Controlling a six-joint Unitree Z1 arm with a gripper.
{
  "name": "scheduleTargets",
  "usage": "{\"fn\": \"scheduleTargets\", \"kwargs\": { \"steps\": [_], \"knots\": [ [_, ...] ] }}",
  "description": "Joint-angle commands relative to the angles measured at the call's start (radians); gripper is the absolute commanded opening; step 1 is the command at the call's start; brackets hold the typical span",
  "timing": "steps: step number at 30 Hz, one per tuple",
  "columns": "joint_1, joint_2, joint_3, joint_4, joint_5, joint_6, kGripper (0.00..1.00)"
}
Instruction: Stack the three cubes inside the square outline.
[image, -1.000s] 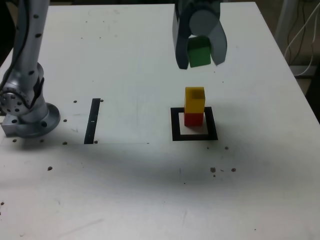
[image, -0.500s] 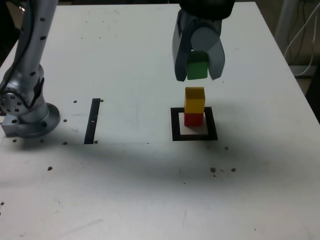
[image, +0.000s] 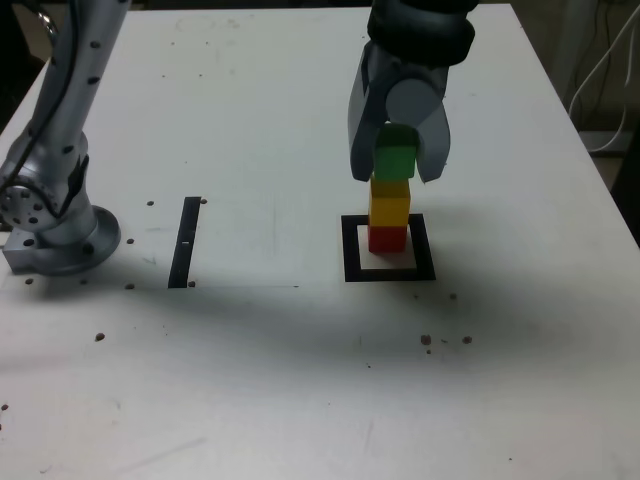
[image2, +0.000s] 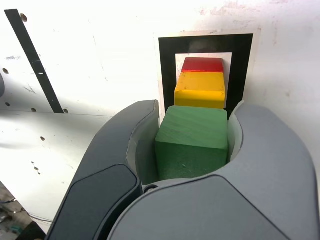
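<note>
I will let go of the green cube squarely on top of the yellow cube (image: 391, 176) (image2: 200, 102).
The red cube (image: 387, 238) stands inside the square outline (image: 389, 272) with the yellow cube (image: 389, 204) on top of it. My gripper (image: 396, 168) is shut on the green cube (image: 394, 160), which sits right at the top of the yellow cube; whether it rests on it I cannot tell. In the wrist view the green cube (image2: 192, 138) is clamped between the two grey fingers (image2: 125, 145), with the yellow cube (image2: 200, 90), the red cube (image2: 202, 64) and the square outline (image2: 167, 65) beyond it.
A straight black strip (image: 186, 241) lies on the white table toward the exterior view's left, near the arm's round base (image: 55, 235). Small dark specks dot the table. Cables hang off the table's edge at the exterior view's right (image: 607, 70).
The gripper has come down with the green cube from well above the stack to the top of the yellow cube. The red and yellow cubes have not moved.
</note>
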Motion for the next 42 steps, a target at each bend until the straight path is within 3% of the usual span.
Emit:
{"fn": "scheduleTargets", "kwargs": {
  "steps": [1, 22, 31, 39, 42],
  "knots": [
    [-0.004, 0.009, 0.004, 0.009, -0.004, 0.003, 0.15],
    [-0.004, 0.052, 0.000, -0.006, 0.011, 0.034, 0.26],
    [-0.003, 0.053, 0.010, -0.006, 0.020, 0.054, 0.40],
    [0.000, 0.053, 0.024, -0.007, 0.023, 0.063, 0.46],
    [0.000, 0.055, 0.030, -0.011, 0.024, 0.066, 0.54]
  ]
}}
